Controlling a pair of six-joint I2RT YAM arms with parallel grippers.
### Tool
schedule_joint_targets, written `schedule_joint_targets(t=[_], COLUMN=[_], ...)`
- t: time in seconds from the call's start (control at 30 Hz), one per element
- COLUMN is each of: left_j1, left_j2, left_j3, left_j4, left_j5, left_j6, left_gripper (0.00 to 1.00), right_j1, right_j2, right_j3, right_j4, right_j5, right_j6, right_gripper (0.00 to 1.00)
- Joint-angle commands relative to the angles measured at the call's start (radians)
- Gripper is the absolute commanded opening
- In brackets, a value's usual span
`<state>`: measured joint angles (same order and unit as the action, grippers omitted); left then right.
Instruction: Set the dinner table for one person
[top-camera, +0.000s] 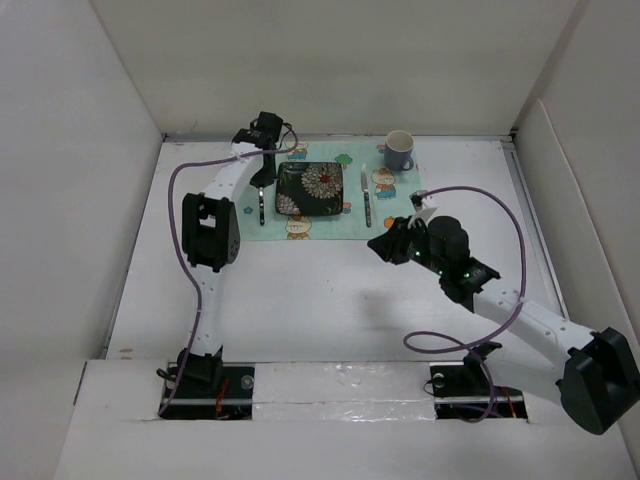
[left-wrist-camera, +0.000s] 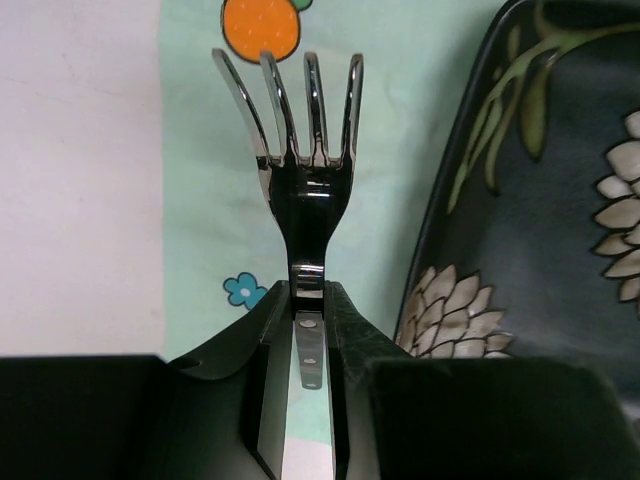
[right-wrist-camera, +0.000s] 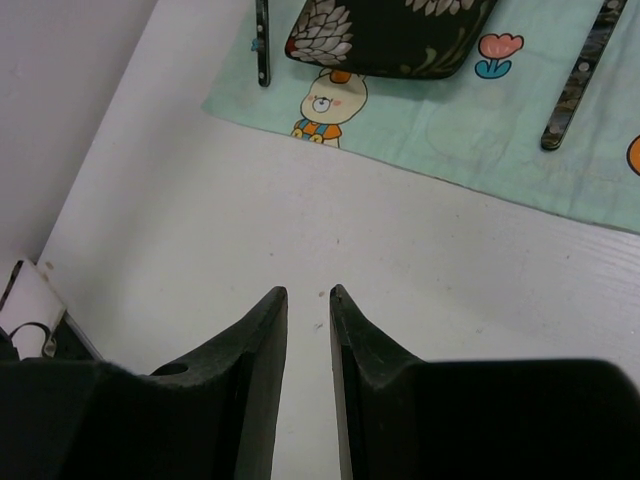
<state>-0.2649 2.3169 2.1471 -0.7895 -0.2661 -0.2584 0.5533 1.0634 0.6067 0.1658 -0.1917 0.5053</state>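
Note:
The robot's left gripper needs to release the fork midway (top-camera: 256, 194) (left-wrist-camera: 290, 172) between the dark floral plate and the edge of the placemat.
The white dinner table (top-camera: 320, 290) carries a mint-green placemat (top-camera: 330, 225) at the back. A dark floral plate (top-camera: 310, 189) lies on its middle. A fork (top-camera: 262, 208) lies left of the plate and a knife (top-camera: 366, 197) lies right of it. A mug (top-camera: 399, 150) stands at the mat's far right corner. My left gripper (top-camera: 264, 180) stands over the fork; in the left wrist view its jaws (left-wrist-camera: 307, 288) close on the neck of the fork (left-wrist-camera: 305, 170). My right gripper (top-camera: 385, 245) hovers over bare table, its jaws (right-wrist-camera: 308, 292) slightly apart and empty.
White walls enclose the table on the left, back and right. The plate (left-wrist-camera: 560, 200) sits close to the right of the left gripper. A purple cable (top-camera: 505, 225) loops beside the right arm. The knife (right-wrist-camera: 578, 80) and the fork handle (right-wrist-camera: 262, 40) show ahead of the right gripper.

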Motion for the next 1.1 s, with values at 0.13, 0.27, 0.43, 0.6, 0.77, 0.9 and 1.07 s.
schedule_joint_targets(t=[0.13, 0.27, 0.43, 0.6, 0.77, 0.9, 1.07], left_j1=[0.041, 0.041, 0.041, 0.041, 0.041, 0.041, 0.041], left_j2=[-0.025, 0.021, 0.064, 0.081, 0.096, 0.122, 0.136], left_j3=[0.092, 0.100, 0.135, 0.138, 0.123, 0.116, 0.114], left_j4=[-0.053, -0.063, -0.063, -0.045, -0.028, -0.028, -0.004], left_j5=[0.027, 0.022, 0.025, 0.031, 0.021, 0.004, 0.005], left_j6=[0.100, 0.108, 0.111, 0.113, 0.108, 0.108, 0.113], left_gripper=[0.00, 0.00, 0.00, 0.00, 0.00, 0.00, 0.11], right_j1=[0.033, 0.033, 0.053, 0.062, 0.062, 0.071, 0.071], right_j2=[0.075, 0.109, 0.129, 0.138, 0.150, 0.159, 0.142], right_j3=[0.036, 0.045, 0.054, 0.059, 0.064, 0.067, 0.065], right_j4=[0.066, 0.070, 0.066, 0.063, 0.061, 0.061, 0.047], right_j5=[-0.002, -0.017, 0.003, 0.017, 0.026, 0.031, 0.057], right_j6=[-0.007, -0.007, -0.014, -0.016, -0.017, -0.019, -0.027], right_gripper=[0.29, 0.29, 0.29, 0.29, 0.29, 0.29, 0.29])
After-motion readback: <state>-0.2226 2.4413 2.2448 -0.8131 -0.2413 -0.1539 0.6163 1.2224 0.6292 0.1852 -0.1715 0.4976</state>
